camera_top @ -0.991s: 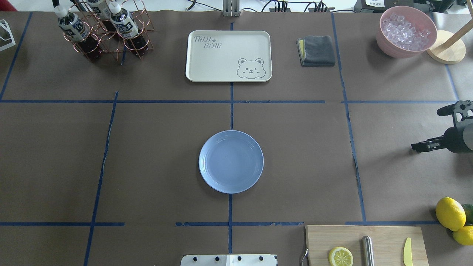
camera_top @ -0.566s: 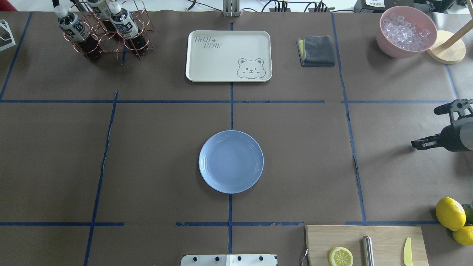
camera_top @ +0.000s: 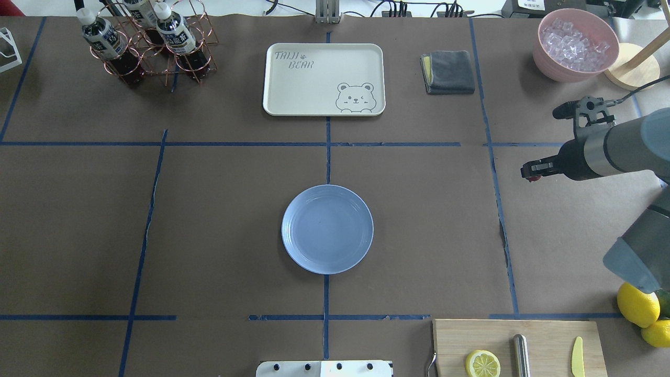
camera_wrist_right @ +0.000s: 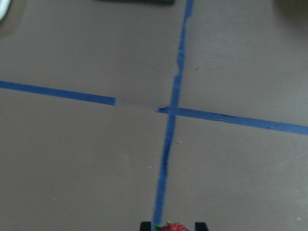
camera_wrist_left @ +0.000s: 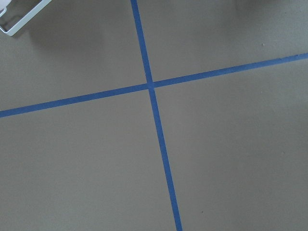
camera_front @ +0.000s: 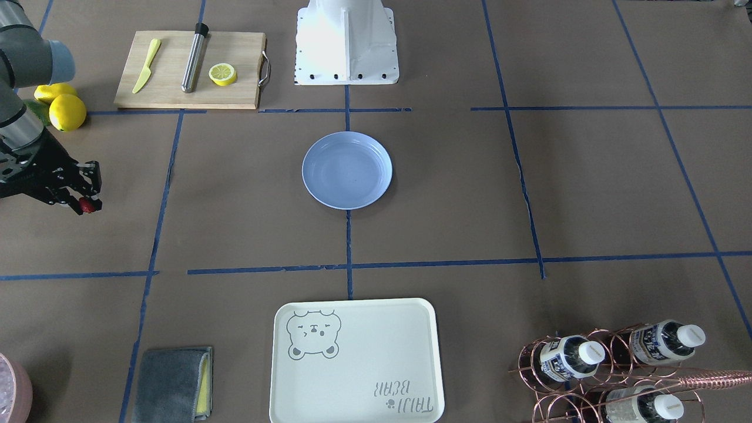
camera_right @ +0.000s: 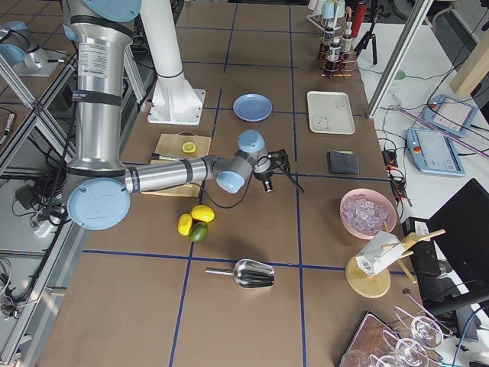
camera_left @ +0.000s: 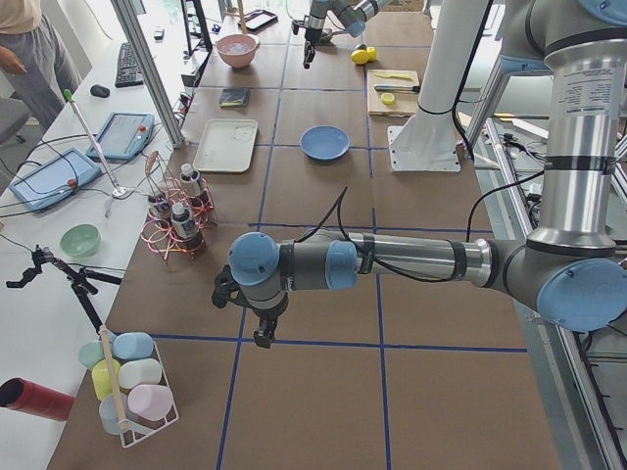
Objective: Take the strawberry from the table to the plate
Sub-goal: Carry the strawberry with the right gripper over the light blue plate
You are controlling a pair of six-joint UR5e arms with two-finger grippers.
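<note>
Next, my right gripper releases the strawberry on the middle of the light-blue plate (camera_front: 348, 171). The strawberry is now held above the brown table.
The strawberry (camera_top: 533, 178) is small and dark red, and my right gripper (camera_top: 529, 173) is shut on it above the brown table (camera_top: 419, 220). The berry's top shows between the two fingertips at the bottom edge of the right wrist view (camera_wrist_right: 171, 227), and it is a red dot under the gripper (camera_front: 88, 198) in the front view (camera_front: 87, 205). The light-blue plate (camera_top: 327, 229) lies empty at the table's centre, well to the left of that gripper. My left gripper (camera_left: 263, 338) shows only in the left side view, high over the table, and I cannot tell its state.
A cream bear tray (camera_top: 323, 78) and a folded grey cloth (camera_top: 448, 71) lie at the far side. A pink bowl of ice (camera_top: 574, 44) stands far right, a bottle rack (camera_top: 146, 42) far left. A cutting board (camera_top: 515, 348) and lemons (camera_top: 637, 303) sit near right.
My right arm has reached further in from the right edge, carrying its gripper left and away from the robot's base. The plate has not moved.
</note>
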